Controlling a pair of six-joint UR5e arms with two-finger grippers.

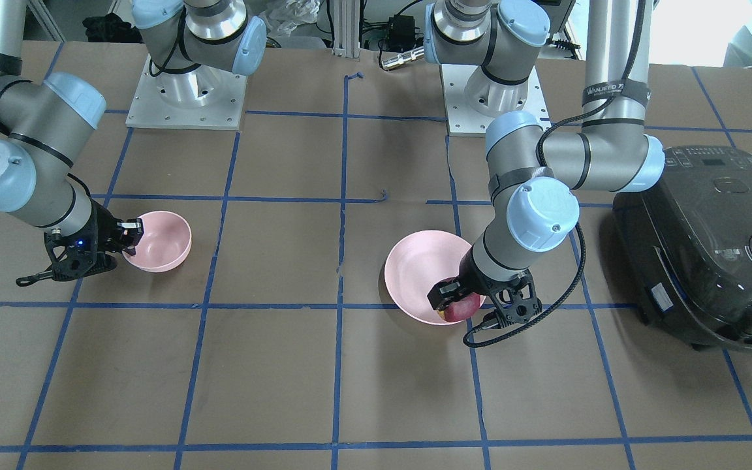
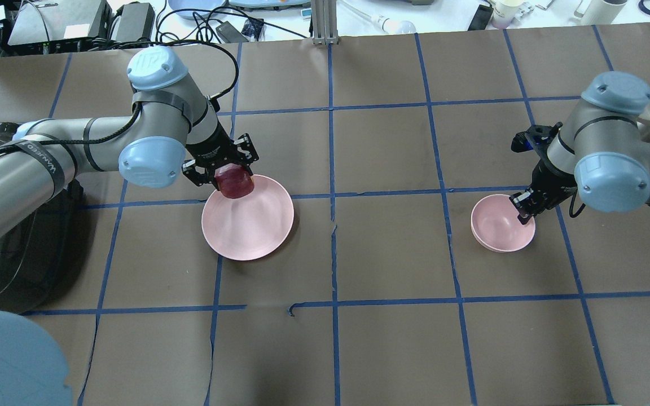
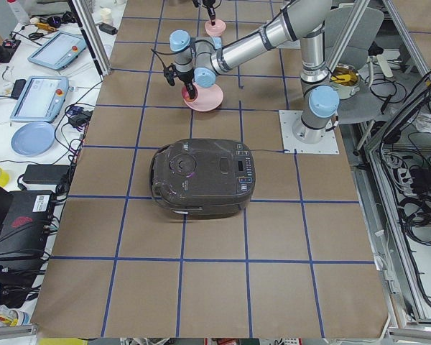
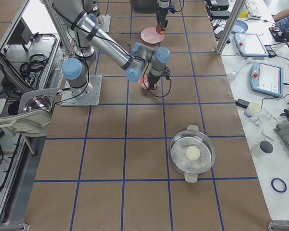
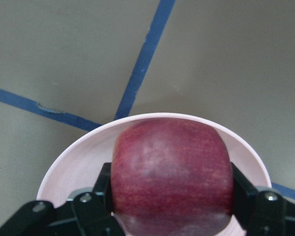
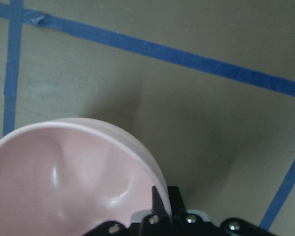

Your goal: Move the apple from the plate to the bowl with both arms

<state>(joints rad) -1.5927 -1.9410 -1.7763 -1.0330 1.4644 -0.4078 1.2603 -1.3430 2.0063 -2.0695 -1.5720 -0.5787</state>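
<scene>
The robot's right gripper needs to set the small pink bowl down in the bare blue-taped square (image 1: 273, 261) next to the wide pink plate.
The dark red apple (image 2: 235, 183) is at the far-left rim of the wide pink plate (image 2: 251, 225). My left gripper (image 2: 229, 176) is shut on the apple. In the left wrist view the apple (image 5: 172, 172) fills the space between both fingers (image 5: 102, 189), with the plate (image 5: 73, 164) under it. I cannot tell whether the apple still touches the plate. The small deep pink bowl (image 2: 497, 228) stands to the right. My right gripper (image 2: 522, 213) is shut on its rim, and the right wrist view shows the bowl (image 6: 64, 182) pinched at its edge.
A black rice cooker (image 1: 709, 248) stands beside the left arm, close to the plate (image 1: 415, 267). A steel pot with a lid (image 4: 192, 154) stands on the table's right end. The arm bases (image 1: 187, 98) are at the robot's side.
</scene>
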